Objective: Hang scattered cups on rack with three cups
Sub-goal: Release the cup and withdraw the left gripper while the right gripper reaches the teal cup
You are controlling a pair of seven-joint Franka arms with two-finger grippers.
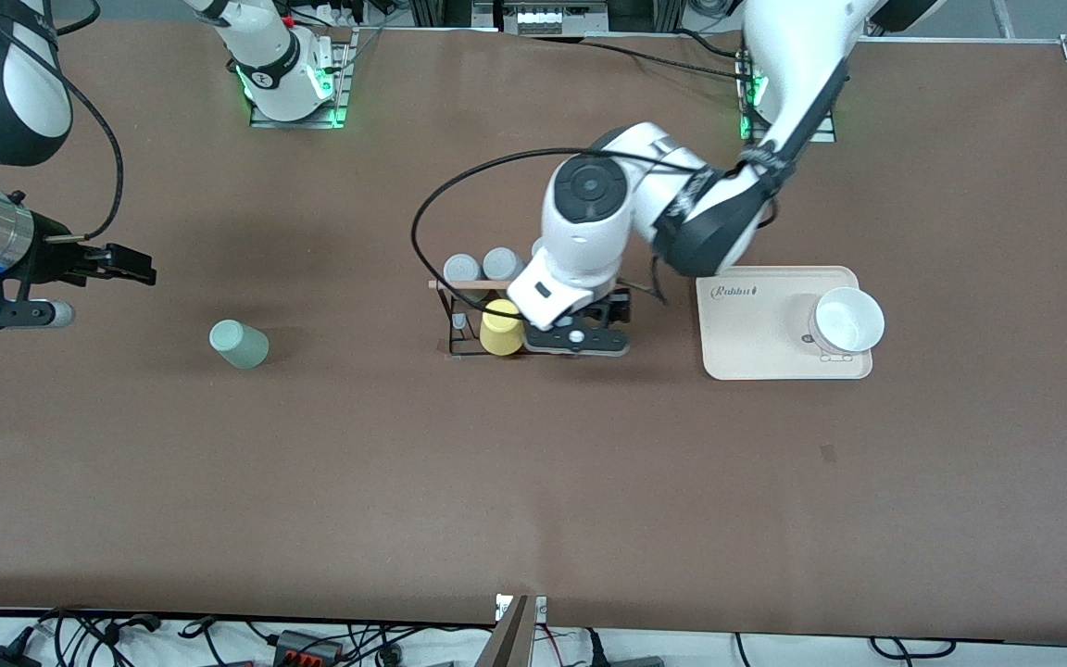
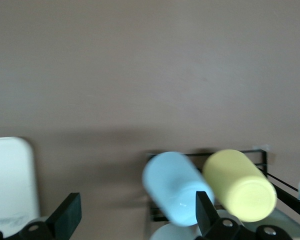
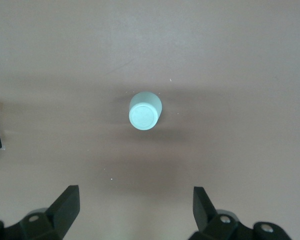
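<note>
I need to move my right gripper to the mint green cup next and close it on its sides [image 1: 232, 340] [image 3: 144, 113] near the cup's closed end.
The black wire rack [image 1: 456, 320] with a wooden rod across its top stands at the table's middle. It carries three grey cups [image 1: 482, 267] and a yellow cup [image 1: 501, 327]. My left gripper [image 1: 580, 326] is at the rack beside the yellow cup and hides the light blue cup in the front view. In the left wrist view the light blue cup [image 2: 172, 192] sits on the rack [image 2: 260, 156] beside the yellow cup [image 2: 240, 185]. It lies between the wide-open fingers of my left gripper [image 2: 136, 200], close to one finger. The mint green cup [image 1: 239, 344] lies on the table toward the right arm's end. My right gripper [image 1: 137, 270] is open above the table near it, with the mint cup [image 3: 145, 111] ahead of the gripper [image 3: 135, 192].
A beige tray [image 1: 756, 343] with a white bowl [image 1: 847, 320] on it lies toward the left arm's end, close to the left arm's elbow. A black cable loops over the rack from the left arm.
</note>
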